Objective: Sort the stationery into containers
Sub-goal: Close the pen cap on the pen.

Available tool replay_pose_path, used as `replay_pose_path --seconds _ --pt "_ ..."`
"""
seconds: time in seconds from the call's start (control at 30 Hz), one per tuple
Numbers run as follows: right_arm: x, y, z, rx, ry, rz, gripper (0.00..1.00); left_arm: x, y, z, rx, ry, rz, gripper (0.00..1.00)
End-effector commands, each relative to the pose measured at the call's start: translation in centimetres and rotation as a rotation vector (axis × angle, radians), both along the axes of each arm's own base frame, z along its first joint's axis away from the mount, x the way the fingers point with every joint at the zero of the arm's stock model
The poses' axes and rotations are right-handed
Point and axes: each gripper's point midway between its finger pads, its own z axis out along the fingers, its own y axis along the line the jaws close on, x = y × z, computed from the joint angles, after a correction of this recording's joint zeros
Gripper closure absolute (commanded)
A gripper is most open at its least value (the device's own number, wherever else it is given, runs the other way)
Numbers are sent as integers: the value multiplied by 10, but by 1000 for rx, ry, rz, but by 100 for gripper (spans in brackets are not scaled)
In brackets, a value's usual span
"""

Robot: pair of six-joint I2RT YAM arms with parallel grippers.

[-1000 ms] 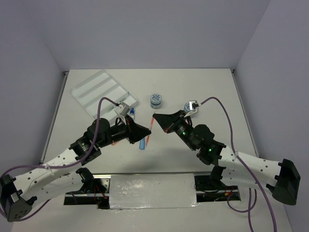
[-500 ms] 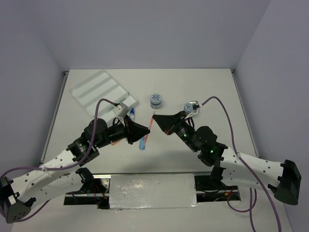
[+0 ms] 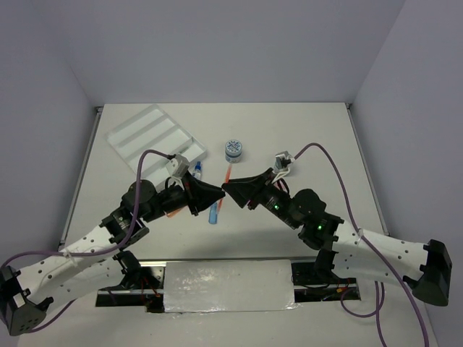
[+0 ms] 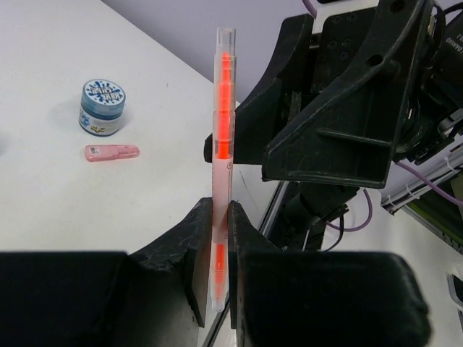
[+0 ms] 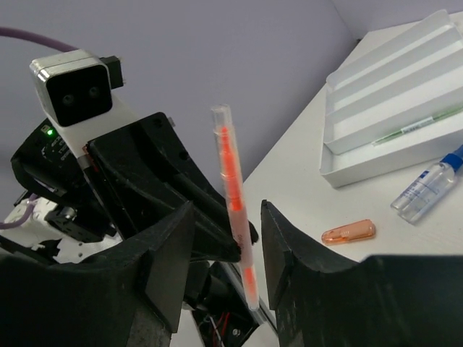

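Note:
The orange pen's lower part is in my left gripper, so my right gripper will hold the pen's upper part while my left gripper takes the pen nearer its middle (image 4: 222, 176).
A thin orange pen (image 4: 223, 123) stands upright in the air, with my left gripper (image 4: 221, 217) shut on its lower part. My right gripper (image 5: 228, 231) faces it head on and is open, one finger on each side of the pen (image 5: 233, 181), touching neither side. In the top view the two grippers meet tip to tip at mid-table, left (image 3: 215, 194) and right (image 3: 230, 189), with the pen (image 3: 228, 173) between them. The white divided tray (image 3: 155, 137) lies at the far left and has a grey-green pen (image 5: 419, 124) in one compartment.
A round blue-white pot (image 3: 233, 150) stands beyond the grippers. A blue-capped clear bottle (image 3: 197, 170) lies by the tray's near corner, and a blue piece (image 3: 213, 215) lies below the grippers. A pink cap (image 4: 111, 152) and an orange cap (image 5: 348, 232) rest on the table.
My right gripper has opened and moved to the orange pen, which stays in my left gripper. The right gripper tip has shifted slightly toward the near edge.

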Motion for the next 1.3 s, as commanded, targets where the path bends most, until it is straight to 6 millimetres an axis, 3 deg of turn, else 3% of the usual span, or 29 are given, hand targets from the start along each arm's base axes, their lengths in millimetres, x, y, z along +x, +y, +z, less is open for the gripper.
replay_pose_path --seconds 0.0,0.1,0.13,0.23,0.33,0.37,0.47,0.53,0.63,0.67,0.73,0.83,0.87,0.93,0.97,1.0,1.07,1.27 --pt "-8 7 38 52 -89 46 51 -6 -5 27 -56 -87 -48 100" --pt "-7 11 41 43 -104 52 60 -7 -6 24 -50 -81 -61 100" --pt "-6 13 41 39 -104 54 71 -9 -6 24 -52 -81 -66 100" --pt "-4 14 38 29 -94 47 90 -7 -4 24 -51 -74 -52 95" --pt "-4 16 34 25 -85 50 98 -5 -3 27 -47 -74 -41 79" --pt "-4 16 32 21 -85 52 98 -5 -4 26 -38 -67 -41 64" --pt "-6 17 33 21 -99 64 100 -4 -8 26 -24 -61 -53 44" --pt "-11 19 37 21 -127 91 100 -4 -11 28 -24 -62 -68 43" --pt "-15 19 41 20 -146 102 100 -3 -15 25 -19 -58 -79 50" --pt "-15 19 39 12 -149 102 100 -3 -16 24 -18 -56 -84 71" --pt "-15 18 38 9 -146 93 100 -3 -16 23 -20 -53 -83 92" --pt "-15 15 37 8 -144 85 100 -4 -16 24 -21 -60 -89 100" --pt "-15 15 36 4 -147 85 99 -5 -15 24 -19 -60 -93 100" --pt "-15 14 37 0 -154 80 82 -7 -15 25 -15 -69 -103 100" --pt "-16 11 40 1 -168 77 59 -9 -15 25 -11 -78 -108 100" --pt "-17 10 40 0 -177 76 46 -10 -14 27 -12 -83 -111 100" --pt "-18 7 42 -4 -195 74 32 -12 -13 28 -8 -97 -118 100" --pt "-14 4 58 -43 -234 50 28 -18 -15 23 9 -108 -157 100"
